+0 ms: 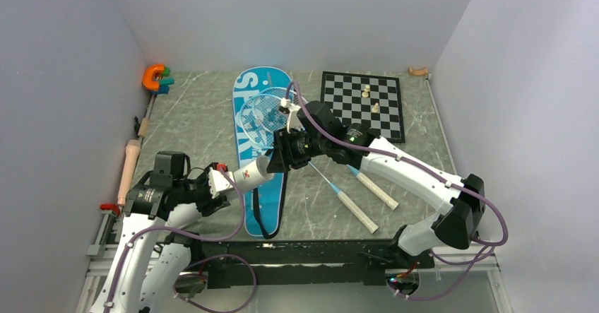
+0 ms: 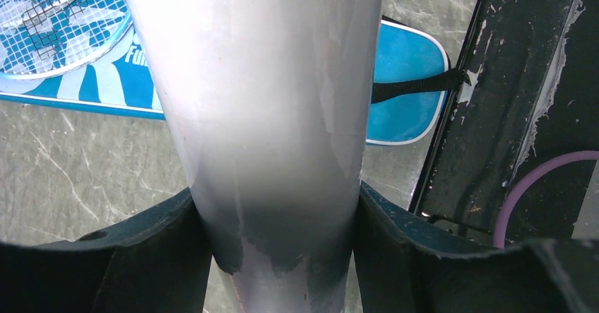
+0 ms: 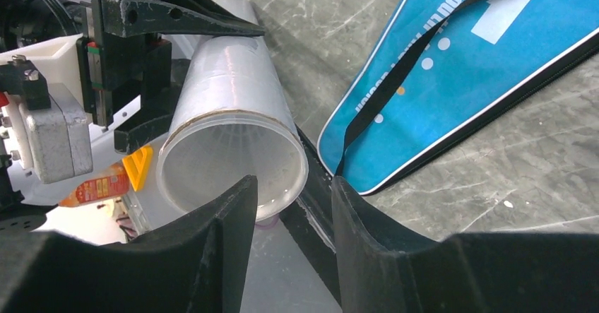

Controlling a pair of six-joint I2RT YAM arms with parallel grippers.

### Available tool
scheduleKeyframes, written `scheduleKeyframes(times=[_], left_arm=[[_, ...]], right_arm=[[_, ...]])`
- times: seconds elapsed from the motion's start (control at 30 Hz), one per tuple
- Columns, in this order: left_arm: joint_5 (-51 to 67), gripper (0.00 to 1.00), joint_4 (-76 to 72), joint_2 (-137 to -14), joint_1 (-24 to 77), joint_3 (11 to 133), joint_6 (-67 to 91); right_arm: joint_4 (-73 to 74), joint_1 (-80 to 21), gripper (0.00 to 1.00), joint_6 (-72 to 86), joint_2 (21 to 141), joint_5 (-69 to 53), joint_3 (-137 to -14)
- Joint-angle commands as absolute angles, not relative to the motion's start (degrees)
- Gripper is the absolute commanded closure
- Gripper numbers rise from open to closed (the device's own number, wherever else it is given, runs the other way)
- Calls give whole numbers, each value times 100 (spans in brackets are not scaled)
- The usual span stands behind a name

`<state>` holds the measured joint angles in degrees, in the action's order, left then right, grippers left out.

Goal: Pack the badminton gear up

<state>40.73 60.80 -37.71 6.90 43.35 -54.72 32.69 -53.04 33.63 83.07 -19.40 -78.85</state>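
I should use my left gripper to set the translucent white tube, now held tilted above the table with its open end raised, down on the bare table [image 1: 186, 152], between the wooden handle and the blue bag.
My left gripper [image 1: 227, 183] is shut on a translucent white tube [image 1: 251, 173] and holds it tilted above the table, mouth raised and to the right. In the left wrist view the tube [image 2: 261, 101] fills the gap between the jaws of the left gripper [image 2: 282, 207]. My right gripper [image 1: 277, 160] is open and empty at the tube's mouth; in its wrist view the gripper [image 3: 293, 186] faces the open mouth [image 3: 229, 164]. The blue bag [image 1: 247, 126] lies flat with a racket head [image 1: 263, 115] on it. Two white racket handles [image 1: 357, 210] lie to its right.
A chessboard [image 1: 385, 111] with pale pieces lies at the back right. An orange tool [image 1: 154, 78] and a wooden handle [image 1: 129, 168] sit along the left edge. A black rail [image 1: 318, 249] runs along the near edge. The bag's black strap [image 3: 395, 80] trails loose.
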Motion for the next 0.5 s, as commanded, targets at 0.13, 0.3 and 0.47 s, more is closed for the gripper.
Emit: scheduleKeyframes(times=[0.13, 0.3, 0.47], left_arm=[[4427, 62, 5869, -3750, 729, 4447, -5452], [4434, 62, 5877, -3769, 734, 4456, -5428], [4420, 62, 5897, -3764, 738, 4499, -5425]], right_arm=[[3495, -5320, 52, 3060, 8265, -1577, -8295], [3362, -5305, 53, 3075, 8340, -1577, -8515], [3308, -5325, 56, 3093, 8486, -1622, -8633]])
